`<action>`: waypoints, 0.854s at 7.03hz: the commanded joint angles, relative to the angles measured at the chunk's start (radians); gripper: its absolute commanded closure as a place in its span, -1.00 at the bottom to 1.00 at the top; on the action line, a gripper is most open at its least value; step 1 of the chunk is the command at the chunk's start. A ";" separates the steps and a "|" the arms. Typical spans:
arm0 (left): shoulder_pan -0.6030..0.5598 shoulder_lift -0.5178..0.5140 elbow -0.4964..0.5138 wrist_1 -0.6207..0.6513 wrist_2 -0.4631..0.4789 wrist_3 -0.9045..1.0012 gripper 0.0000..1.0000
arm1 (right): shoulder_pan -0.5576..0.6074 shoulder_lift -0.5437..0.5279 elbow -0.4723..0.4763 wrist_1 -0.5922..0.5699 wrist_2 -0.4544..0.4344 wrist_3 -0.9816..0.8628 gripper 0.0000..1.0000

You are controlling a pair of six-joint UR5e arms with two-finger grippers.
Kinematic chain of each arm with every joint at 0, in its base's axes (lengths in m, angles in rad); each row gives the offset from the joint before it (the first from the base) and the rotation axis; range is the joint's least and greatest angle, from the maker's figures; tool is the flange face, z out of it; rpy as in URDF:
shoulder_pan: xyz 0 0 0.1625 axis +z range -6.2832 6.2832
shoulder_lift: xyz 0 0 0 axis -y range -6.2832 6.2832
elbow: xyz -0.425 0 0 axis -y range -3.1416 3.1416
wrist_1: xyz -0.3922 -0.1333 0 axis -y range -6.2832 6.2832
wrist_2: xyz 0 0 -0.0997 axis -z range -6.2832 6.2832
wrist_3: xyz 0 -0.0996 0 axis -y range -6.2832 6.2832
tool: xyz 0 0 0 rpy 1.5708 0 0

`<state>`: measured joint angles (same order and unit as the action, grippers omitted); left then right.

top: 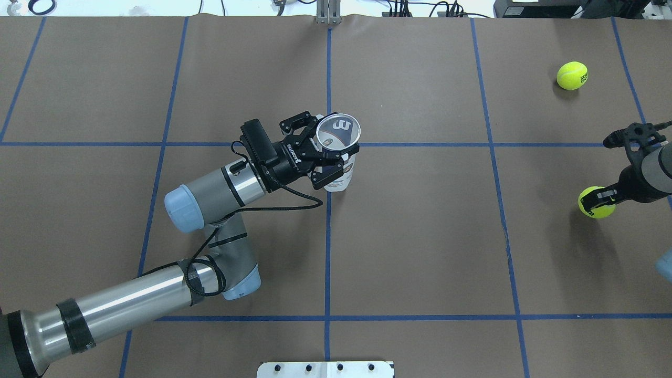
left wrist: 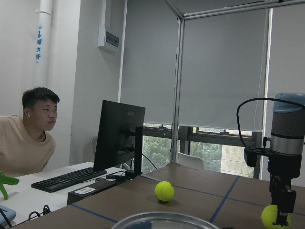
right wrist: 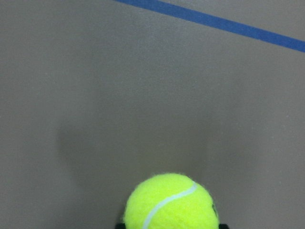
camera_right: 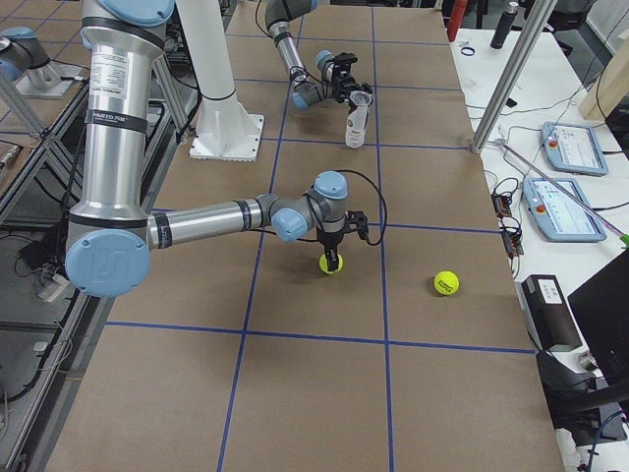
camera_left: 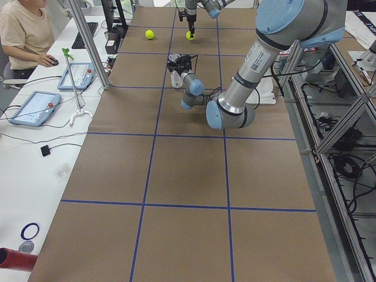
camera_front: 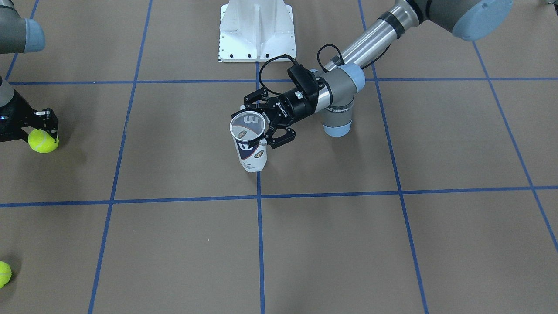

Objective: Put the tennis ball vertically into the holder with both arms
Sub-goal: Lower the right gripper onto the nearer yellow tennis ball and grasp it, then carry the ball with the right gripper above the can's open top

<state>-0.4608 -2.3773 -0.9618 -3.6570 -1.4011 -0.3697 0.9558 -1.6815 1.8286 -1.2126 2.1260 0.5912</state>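
Observation:
My right gripper is going to release the yellow tennis ball in the holder's open silver rim [camera_front: 249,124], next to my left gripper's fingers.
The holder [camera_front: 251,155] stands upright at the middle of the table, open silver rim up; it also shows in the overhead view [top: 344,176]. My left gripper [camera_front: 258,124] comes in sideways and is shut on the holder just under the rim, also in the overhead view [top: 331,152]. The rim [left wrist: 162,220] shows at the bottom of the left wrist view. My right gripper [top: 598,201] points down and is shut on a yellow tennis ball [camera_front: 42,140], held a little above the table, far to the holder's side. The ball fills the bottom of the right wrist view [right wrist: 171,202].
A second tennis ball [top: 572,75] lies loose on the table beyond my right gripper, also in the exterior right view [camera_right: 446,283]. The white base pedestal [camera_front: 256,30] stands behind the holder. An operator [camera_left: 23,29] sits at a desk past the table's far edge.

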 commanded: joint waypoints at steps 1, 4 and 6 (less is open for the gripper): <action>0.002 0.001 0.002 0.000 0.001 0.000 -0.55 | 0.070 0.116 0.084 -0.123 0.150 0.097 1.00; 0.004 0.001 0.005 0.000 -0.001 0.000 -0.55 | 0.069 0.456 0.153 -0.468 0.193 0.296 1.00; 0.008 0.001 0.009 0.000 -0.001 0.002 -0.56 | 0.008 0.636 0.153 -0.561 0.192 0.498 1.00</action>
<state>-0.4549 -2.3761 -0.9541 -3.6570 -1.4020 -0.3687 1.0003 -1.1565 1.9804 -1.7200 2.3176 0.9636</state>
